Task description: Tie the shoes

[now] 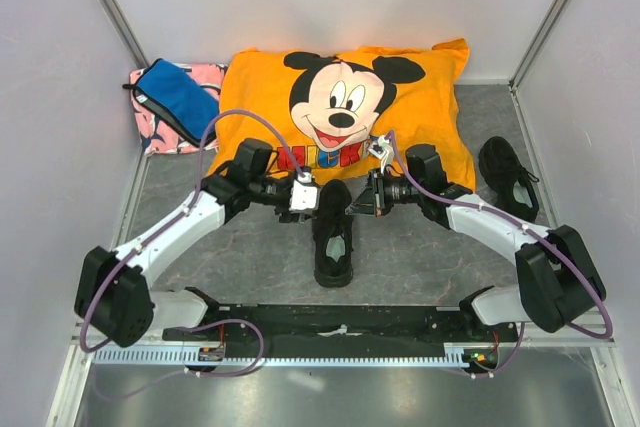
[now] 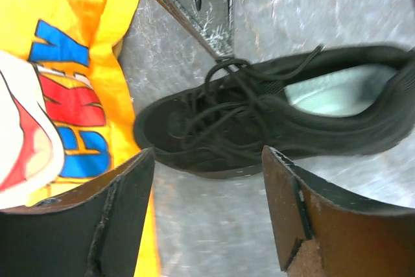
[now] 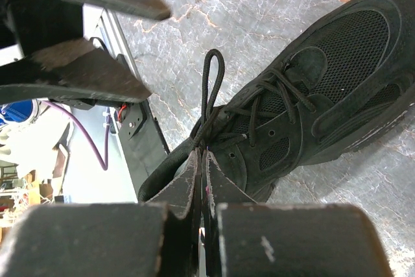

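The slack lace loop on the front of the shoe is beyond the open fingers of my left gripper, so it should move in over the shoe and pinch [image 2: 190, 141] that loop.
One black shoe [image 1: 333, 237] lies mid-table with its toe against the orange Mickey pillow [image 1: 340, 112]. The other shoe [image 1: 510, 179] lies at the right, beside the pillow. My left gripper [image 1: 320, 202] is open and empty at the middle shoe's left side; in the left wrist view the gripper [image 2: 207, 155] frames the shoe [image 2: 272, 128], apart from it. My right gripper [image 1: 356, 203] is at the shoe's right side. In the right wrist view the gripper [image 3: 201, 154] is shut on the black lace [image 3: 211, 85], which stands up in a loop above the shoe [image 3: 311, 95].
A blue pouch [image 1: 178, 97] lies on a pink patterned cloth [image 1: 165, 132] at the back left. Grey walls close in the left, right and back. The arms' black base rail [image 1: 340, 322] runs along the near edge.
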`<act>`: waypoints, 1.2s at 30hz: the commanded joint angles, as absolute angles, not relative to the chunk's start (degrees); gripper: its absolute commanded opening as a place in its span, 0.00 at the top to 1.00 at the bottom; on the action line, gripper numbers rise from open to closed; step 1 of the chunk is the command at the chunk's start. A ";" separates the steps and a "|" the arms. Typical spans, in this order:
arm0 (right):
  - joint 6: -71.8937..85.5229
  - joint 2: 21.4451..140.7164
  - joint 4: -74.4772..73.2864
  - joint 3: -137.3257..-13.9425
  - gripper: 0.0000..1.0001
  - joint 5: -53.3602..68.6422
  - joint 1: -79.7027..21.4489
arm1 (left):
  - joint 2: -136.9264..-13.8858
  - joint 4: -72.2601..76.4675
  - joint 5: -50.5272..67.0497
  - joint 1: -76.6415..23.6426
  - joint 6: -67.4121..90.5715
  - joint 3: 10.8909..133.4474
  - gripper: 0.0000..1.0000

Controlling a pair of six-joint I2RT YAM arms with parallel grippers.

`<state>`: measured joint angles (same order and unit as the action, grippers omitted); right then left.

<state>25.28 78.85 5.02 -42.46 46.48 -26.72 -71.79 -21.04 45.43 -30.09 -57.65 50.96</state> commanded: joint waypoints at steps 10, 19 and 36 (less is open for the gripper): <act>24.26 77.43 5.19 -42.80 1.00 47.11 -26.63 | -84.10 -27.60 45.44 -33.66 -82.61 60.38 0.31; 24.17 77.08 5.01 -42.71 1.00 47.20 -26.63 | -87.62 -28.04 42.81 -34.72 -85.43 61.52 0.43; 24.08 71.81 0.09 -38.41 1.00 42.54 -23.73 | -78.75 -29.09 40.34 -32.96 -81.21 53.53 0.98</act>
